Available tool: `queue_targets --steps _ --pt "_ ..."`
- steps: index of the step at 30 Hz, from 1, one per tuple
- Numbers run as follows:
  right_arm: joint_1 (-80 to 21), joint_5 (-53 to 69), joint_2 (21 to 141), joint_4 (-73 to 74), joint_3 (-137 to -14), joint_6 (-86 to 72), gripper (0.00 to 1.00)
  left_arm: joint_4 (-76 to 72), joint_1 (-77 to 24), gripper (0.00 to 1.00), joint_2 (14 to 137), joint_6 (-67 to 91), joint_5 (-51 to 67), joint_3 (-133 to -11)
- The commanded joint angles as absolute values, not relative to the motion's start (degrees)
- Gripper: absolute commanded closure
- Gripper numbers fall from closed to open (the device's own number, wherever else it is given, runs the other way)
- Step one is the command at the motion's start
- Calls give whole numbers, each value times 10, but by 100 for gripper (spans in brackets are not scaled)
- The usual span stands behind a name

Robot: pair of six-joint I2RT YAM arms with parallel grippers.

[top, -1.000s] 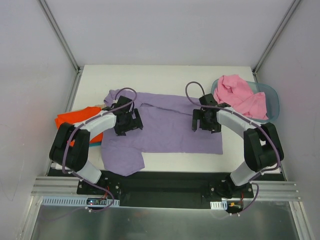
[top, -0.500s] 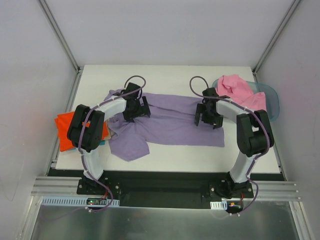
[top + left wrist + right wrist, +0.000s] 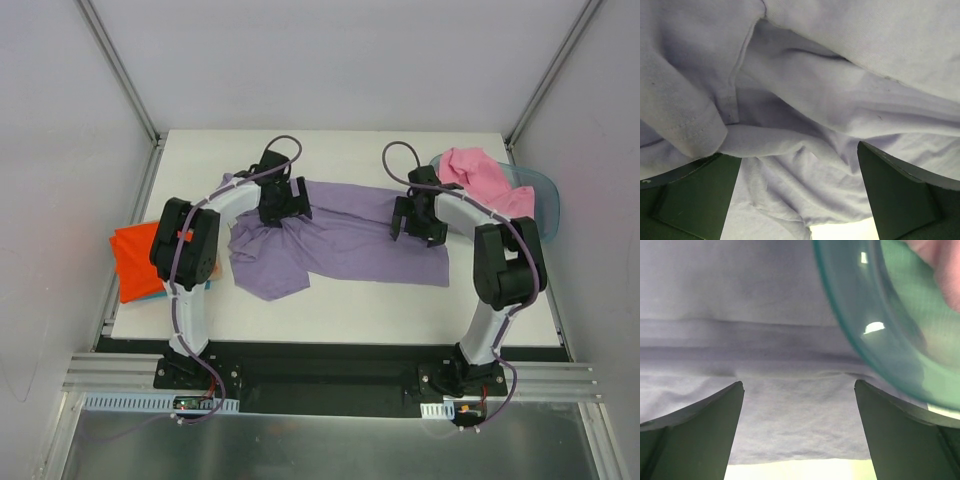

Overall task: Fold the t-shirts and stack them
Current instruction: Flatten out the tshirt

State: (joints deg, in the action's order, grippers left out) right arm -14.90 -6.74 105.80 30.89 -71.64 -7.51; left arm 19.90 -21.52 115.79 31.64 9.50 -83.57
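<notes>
I should next move my left gripper to the near-side sleeve of the lavender t-shirt and close it on the sleeve's outer edge [image 3: 256,293], toward the orange-red t-shirt.
The lavender t-shirt [image 3: 345,240] lies spread across the middle of the table, bunched and folded over at its left end. My left gripper [image 3: 283,205] is low over its rumpled far-left part, jaws wide apart with cloth [image 3: 840,90] between them [image 3: 799,149]. My right gripper [image 3: 418,218] is low over the shirt's right end, jaws wide apart over flat cloth [image 3: 740,300] near its hem [image 3: 799,382]. The pink t-shirt [image 3: 480,180] lies heaped in the basket. The orange-red t-shirt [image 3: 135,262] lies at the left edge on the teal one [image 3: 150,297].
The grey-blue plastic basket [image 3: 545,195] stands at the far right, and its rim [image 3: 865,305] is right beside my right gripper. Metal frame posts and white walls close in the table on the left, right and back.
Both grippers have moved toward the far side of the table, and the lavender shirt has shifted that way with them. Its left end has bunched up more.
</notes>
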Motion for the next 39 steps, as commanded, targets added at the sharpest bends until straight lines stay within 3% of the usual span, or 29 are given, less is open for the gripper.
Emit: queue_targets --steps 1,14,16,17,18,27,31,36,39 --pt "-171 -62 989 318 -705 -59 3 209 -214 1 1053 303 113 -779" --pt "-252 -75 810 312 -589 -85 3 223 -229 0 639 466 70 -361" --pt "-255 -86 780 313 -568 -83 3 226 -229 10 589 484 68 -308" --pt "-257 -88 769 314 -561 -83 3 228 -229 21 577 498 62 -283" --pt "-256 -89 759 314 -552 -85 3 227 -229 25 559 506 55 -274" --pt "-257 -107 681 333 -498 -88 3 226 -229 38 619 582 -15 -282" --pt "-256 -127 657 340 -486 -91 3 225 -229 52 655 599 -41 -300" --pt "-257 -144 637 347 -476 -94 3 224 -229 54 688 608 -68 -310" --pt "-256 -156 632 348 -474 -95 3 216 -229 68 717 605 -62 -321"
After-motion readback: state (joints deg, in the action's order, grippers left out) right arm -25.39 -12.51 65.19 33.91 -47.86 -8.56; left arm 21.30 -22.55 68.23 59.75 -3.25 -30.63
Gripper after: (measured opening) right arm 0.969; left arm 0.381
